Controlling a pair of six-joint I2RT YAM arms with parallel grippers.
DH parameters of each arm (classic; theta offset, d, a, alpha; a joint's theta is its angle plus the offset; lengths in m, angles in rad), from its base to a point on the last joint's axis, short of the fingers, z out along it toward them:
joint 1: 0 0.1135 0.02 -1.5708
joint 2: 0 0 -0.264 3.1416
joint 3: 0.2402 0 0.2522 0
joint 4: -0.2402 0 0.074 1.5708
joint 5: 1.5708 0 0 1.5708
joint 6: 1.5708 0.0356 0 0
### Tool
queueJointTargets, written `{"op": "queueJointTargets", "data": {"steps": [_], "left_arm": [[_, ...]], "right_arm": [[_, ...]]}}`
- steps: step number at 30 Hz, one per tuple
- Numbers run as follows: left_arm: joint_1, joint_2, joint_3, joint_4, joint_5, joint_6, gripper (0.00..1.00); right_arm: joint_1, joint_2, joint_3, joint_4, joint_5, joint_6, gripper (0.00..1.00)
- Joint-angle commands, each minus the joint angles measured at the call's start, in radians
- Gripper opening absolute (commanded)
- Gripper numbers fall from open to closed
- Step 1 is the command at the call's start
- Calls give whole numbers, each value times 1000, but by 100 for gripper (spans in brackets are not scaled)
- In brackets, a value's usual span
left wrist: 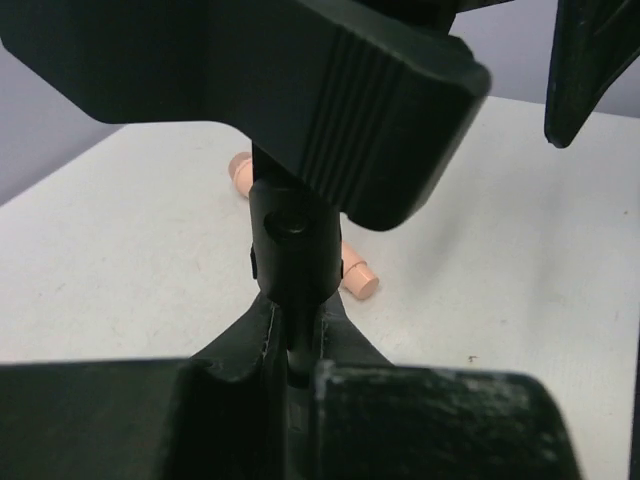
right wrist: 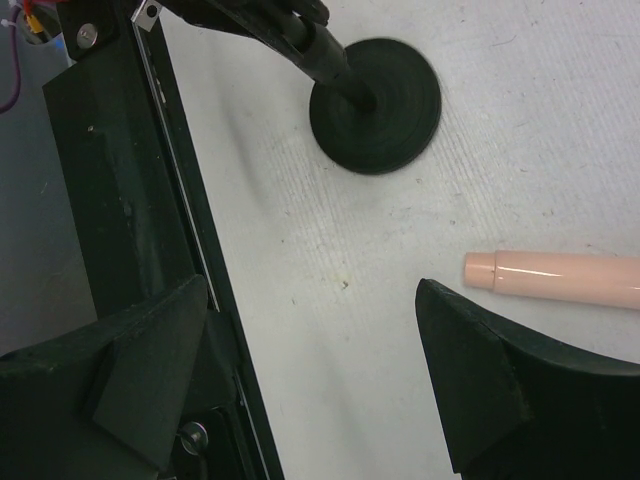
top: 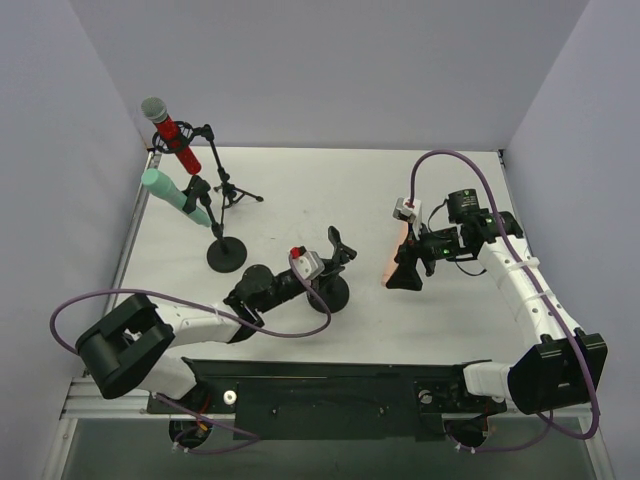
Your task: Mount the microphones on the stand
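Note:
Next, my right gripper moves to the pink microphone's lower body (top: 391, 268) (right wrist: 543, 276), close to its butt end, and closes there, so that the head stays free.
A red microphone (top: 170, 128) with a grey mesh head sits in a tripod stand (top: 228, 190) at the back left. Just in front of it, a mint-green microphone (top: 175, 192) is clipped into a round-base stand (top: 226, 254). The peach-pink microphone (top: 393, 256) lies flat on the table; its butt end (right wrist: 560, 278) shows in the right wrist view. My left gripper (left wrist: 292, 340) is shut on the thin post (left wrist: 290, 250) of a third stand, under its empty clip (left wrist: 340, 100). My right gripper (right wrist: 310, 340) hangs open just above the pink microphone, holding nothing.
The third stand's round black base (right wrist: 375, 92) rests mid-table, left of the pink microphone. A black rail (top: 330, 395) runs along the near edge between the arm bases. Grey walls close the table on the left, back and right.

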Motion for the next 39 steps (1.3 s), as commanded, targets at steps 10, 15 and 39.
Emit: {"op": "queueJointTargets", "data": {"steps": [10,15,39], "left_arm": [[-156,92,89,321,-709,7,0],[-216,290,244,570,-1071,118,0],[-244,208,176,360,-1012,-59,86]], "right_arm": [[0,1,-10,-7,-42,-26,80],[0,1,-9,-7,-35,-23,80],[-57,3,-4,-10,-14,-5,80]]}}
